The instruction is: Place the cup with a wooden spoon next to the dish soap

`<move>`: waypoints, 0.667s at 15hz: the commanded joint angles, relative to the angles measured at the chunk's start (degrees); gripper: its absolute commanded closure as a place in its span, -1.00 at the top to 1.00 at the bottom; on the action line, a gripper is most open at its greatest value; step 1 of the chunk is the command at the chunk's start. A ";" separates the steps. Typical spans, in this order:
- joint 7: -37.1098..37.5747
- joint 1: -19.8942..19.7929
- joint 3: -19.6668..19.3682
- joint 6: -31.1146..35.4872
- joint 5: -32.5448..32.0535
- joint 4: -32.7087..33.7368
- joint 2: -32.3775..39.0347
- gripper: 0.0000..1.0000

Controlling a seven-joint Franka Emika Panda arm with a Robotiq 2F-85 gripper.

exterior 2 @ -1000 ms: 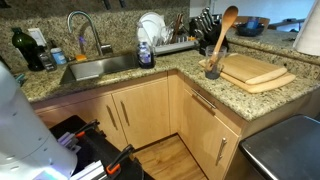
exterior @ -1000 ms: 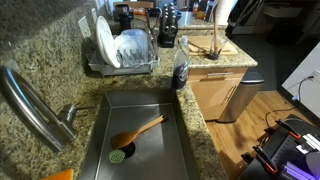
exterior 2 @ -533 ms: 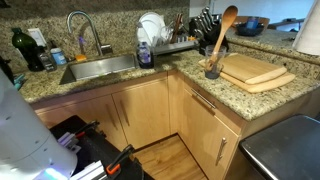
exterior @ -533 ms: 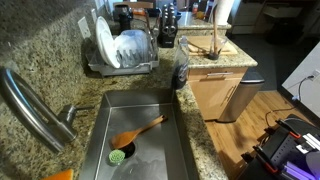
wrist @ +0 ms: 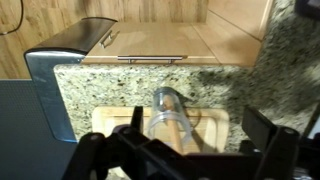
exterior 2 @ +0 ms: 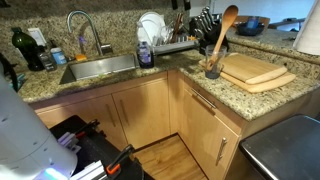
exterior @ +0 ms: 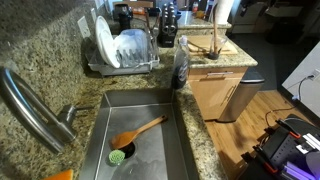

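Observation:
The spoon stands inside the cup, so my gripper should next move to the cup's rim [exterior: 215, 48] [wrist: 150, 124], on the cup's side toward the steel bin, and close there.
The small clear cup [exterior 2: 212, 70] stands on the granite counter at the corner of a cutting board, with the pale wooden spoon [exterior 2: 226, 30] upright in it. Both also show in an exterior view, the cup [exterior: 213, 52] and the spoon [exterior: 215, 35]. The dish soap [exterior: 180, 62] is a slim bluish bottle at the sink's corner, also in an exterior view [exterior 2: 146, 52]. In the wrist view my gripper [wrist: 200, 140] is open and empty, above the cup [wrist: 168, 100]. The cup sits between the fingers, nearer the left one. The spoon [wrist: 176, 132] leans inside it.
A sink [exterior: 150, 105] holds a wooden spatula and a round green scrubber [exterior: 135, 133]. A dish rack with plates [exterior: 125, 50] stands behind the soap. A cutting board [exterior 2: 255, 72], a knife block [exterior 2: 205, 25], a faucet [exterior 2: 85, 30] and a steel bin [wrist: 60, 60] are nearby.

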 commanded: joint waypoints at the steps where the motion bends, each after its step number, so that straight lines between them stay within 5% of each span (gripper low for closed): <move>1: 2.68 -4.39 -4.48 2.33 1.24 6.22 8.94 1.00; 6: 2.31 -4.43 -5.73 2.98 0.25 4.78 9.08 1.00; 10: 7.11 -6.72 -7.55 -9.69 8.03 20.21 23.32 1.00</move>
